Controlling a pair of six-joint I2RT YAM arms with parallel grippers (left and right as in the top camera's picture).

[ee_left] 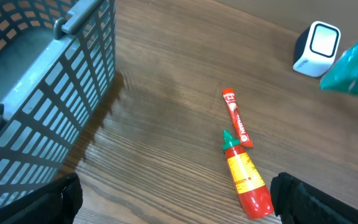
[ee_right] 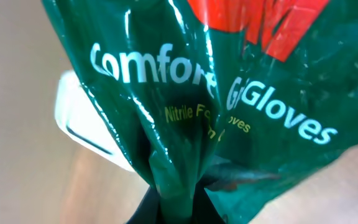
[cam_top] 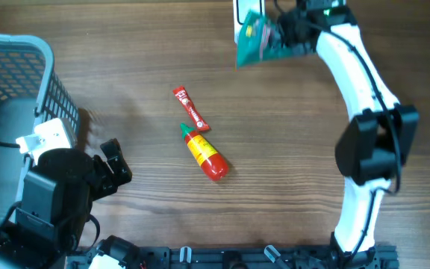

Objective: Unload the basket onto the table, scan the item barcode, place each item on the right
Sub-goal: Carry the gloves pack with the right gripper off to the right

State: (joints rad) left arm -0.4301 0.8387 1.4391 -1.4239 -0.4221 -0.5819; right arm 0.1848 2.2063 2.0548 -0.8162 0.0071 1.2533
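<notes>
Next, I release the green pack of gloves from my right gripper onto bare wood, on the side opposite the basket and next to the black elbow.
My right gripper (cam_top: pixel 286 33) is shut on a green plastic pack of gloves (cam_top: pixel 260 41), held up at the table's far edge right in front of the white barcode scanner (cam_top: pixel 239 15). In the right wrist view the glossy green pack (ee_right: pixel 229 93) fills the frame, pinched between my dark fingers (ee_right: pixel 151 208), with the white scanner (ee_right: pixel 86 124) behind it. From the left wrist view the scanner (ee_left: pixel 317 48) stands at the top right with the green pack (ee_left: pixel 356 65) beside it. My left gripper (ee_left: pixel 176 199) hangs open over bare wood near the basket.
A grey-blue mesh basket (cam_top: pixel 21 75) stands at the left edge. A red sauce sachet (cam_top: pixel 190 109) and a red-and-yellow sauce bottle with a green cap (cam_top: pixel 205 153) lie mid-table. In the left wrist view the bottle's red base (ee_left: pixel 257 202) appears beside my left gripper's right finger.
</notes>
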